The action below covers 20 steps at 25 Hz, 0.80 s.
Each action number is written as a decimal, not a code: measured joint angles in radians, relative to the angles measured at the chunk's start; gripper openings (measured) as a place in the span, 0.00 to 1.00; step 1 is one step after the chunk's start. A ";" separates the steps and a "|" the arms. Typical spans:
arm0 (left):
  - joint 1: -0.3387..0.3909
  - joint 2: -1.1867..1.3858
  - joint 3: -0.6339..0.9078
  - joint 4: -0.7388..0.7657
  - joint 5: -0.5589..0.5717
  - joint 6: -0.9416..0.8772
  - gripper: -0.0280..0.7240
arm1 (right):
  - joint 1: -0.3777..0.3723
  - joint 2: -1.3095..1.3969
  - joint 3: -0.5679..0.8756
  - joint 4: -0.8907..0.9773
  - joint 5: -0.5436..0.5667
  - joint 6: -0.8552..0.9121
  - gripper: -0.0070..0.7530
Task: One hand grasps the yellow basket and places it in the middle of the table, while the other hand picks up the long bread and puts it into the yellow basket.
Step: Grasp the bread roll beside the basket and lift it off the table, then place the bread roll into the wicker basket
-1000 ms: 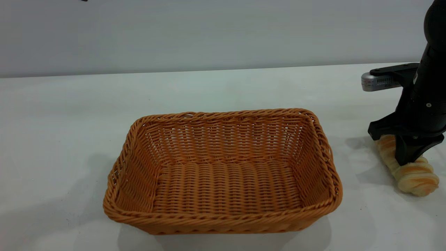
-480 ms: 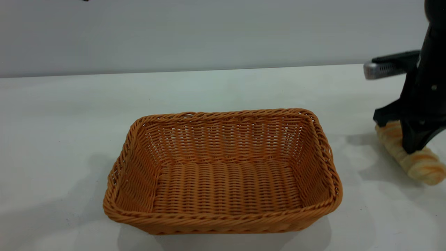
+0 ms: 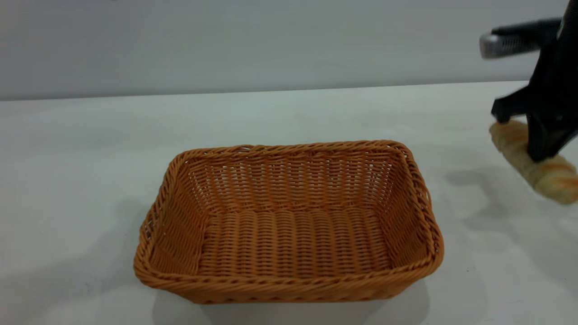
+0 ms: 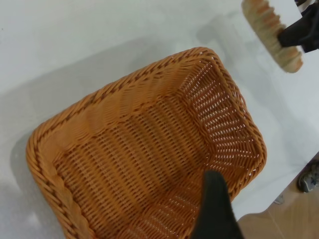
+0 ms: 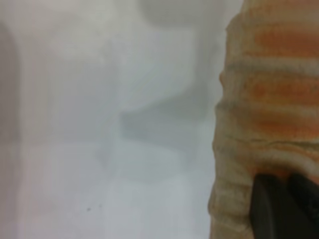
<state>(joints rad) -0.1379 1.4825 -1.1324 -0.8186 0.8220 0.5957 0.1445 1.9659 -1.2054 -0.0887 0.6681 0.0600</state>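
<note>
The robot's right gripper needs to release the long bread from above the bottom of the brown basket, so that it drops along the basket's near side (image 3: 300, 260).
The brown basket (image 3: 289, 146) stands empty in the middle of the white table (image 3: 90, 158). My right gripper (image 3: 539, 149) is at the far right, shut on the long bread (image 3: 553, 178), which hangs tilted in the air above the table, to the right of the basket and apart from it. The right wrist view shows the striped bread (image 5: 269, 99) close up with the right gripper (image 5: 286, 209) pressed on it. My left gripper (image 4: 214, 199) hovers above the basket (image 4: 124, 84) and is out of the exterior view. The bread (image 4: 271, 30) shows beyond the basket there.
A plain grey wall (image 3: 271, 40) runs behind the table. The left wrist view shows the table's edge with wooden floor (image 4: 279, 219) beyond it and a dark object (image 4: 310, 177) on that floor. White tabletop lies all around the basket.
My right gripper has risen with the long bread, lifting it off the table. The basket has not moved.
</note>
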 joint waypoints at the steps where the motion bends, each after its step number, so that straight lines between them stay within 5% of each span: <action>1: 0.000 0.000 0.000 0.000 0.000 0.002 0.79 | 0.012 -0.020 0.000 0.000 0.006 0.000 0.03; 8: 0.000 0.000 0.000 -0.002 0.000 0.009 0.79 | 0.147 -0.185 0.000 0.008 0.053 -0.005 0.03; 20: 0.000 0.000 0.000 -0.022 0.001 0.009 0.79 | 0.507 -0.204 0.003 0.049 -0.012 -0.029 0.03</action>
<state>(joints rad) -0.1379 1.4825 -1.1324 -0.8401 0.8228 0.6049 0.6512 1.7623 -1.2024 -0.0400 0.6559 0.0306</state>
